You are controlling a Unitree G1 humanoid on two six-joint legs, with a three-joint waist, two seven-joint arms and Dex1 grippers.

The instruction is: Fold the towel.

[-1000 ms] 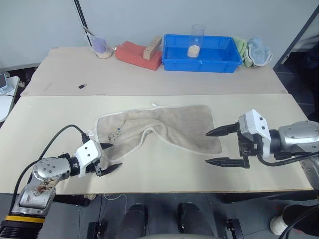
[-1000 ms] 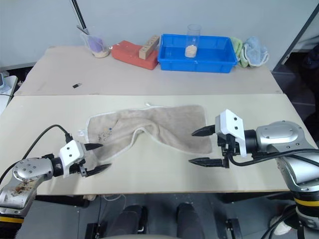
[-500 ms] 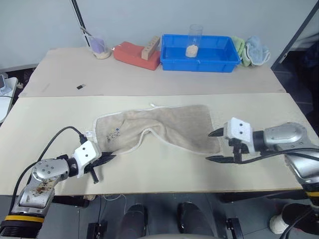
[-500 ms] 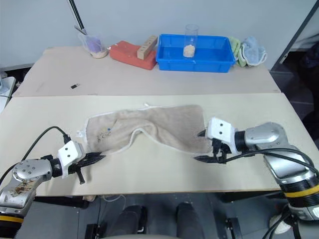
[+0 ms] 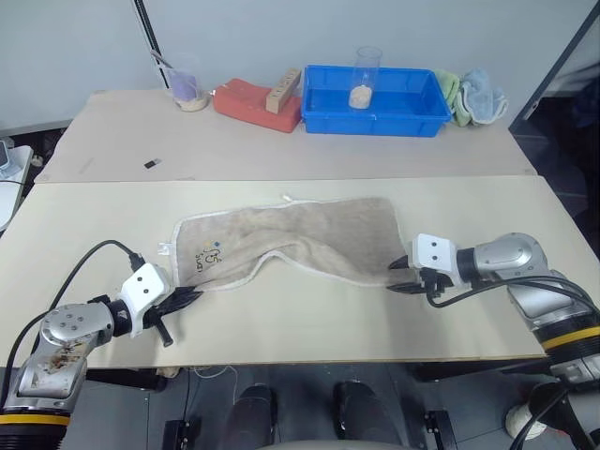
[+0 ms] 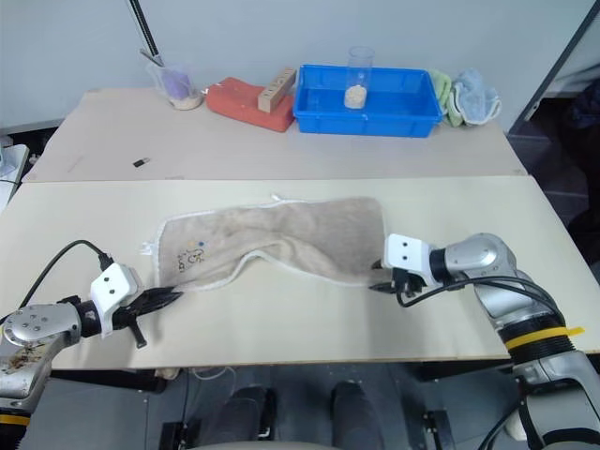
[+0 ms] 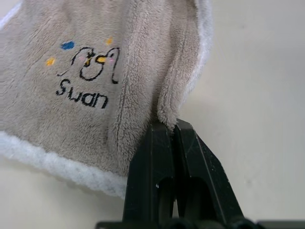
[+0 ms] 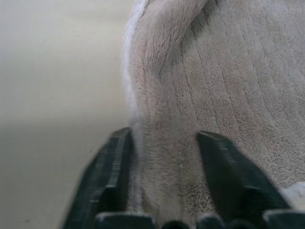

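The left gripper will release the beige towel's near corner on the towel's far corner [image 5: 185, 227], past the embroidered mark.
The beige towel [image 5: 309, 234] with white edging lies spread and rumpled across the middle of the near table, its embroidered mark [image 5: 208, 253] near the left end. My left gripper [image 5: 187, 296] is at the towel's near-left corner and shut on a pinched fold of it, as the left wrist view shows at the gripper [image 7: 170, 126] tips under the towel [image 7: 95, 57]. My right gripper [image 5: 397, 277] is at the near-right corner. In the right wrist view its fingers [image 8: 116, 157] stand either side of a raised ridge of towel [image 8: 228, 71], which fills the gap between them.
On the far table stand a blue bin [image 5: 412, 117] holding a clear cup [image 5: 367, 75], a red block [image 5: 253, 101] with a wooden block [image 5: 286, 87] on it, a cup with a purple thing [image 5: 187, 89], and green and light-blue cloths [image 5: 478, 94]. A small dark object [image 5: 154, 163] lies left.
The left gripper has shut on the towel's near-left corner and drawn it slightly left. The right gripper has come down to the near-right corner and narrowed around a fold.
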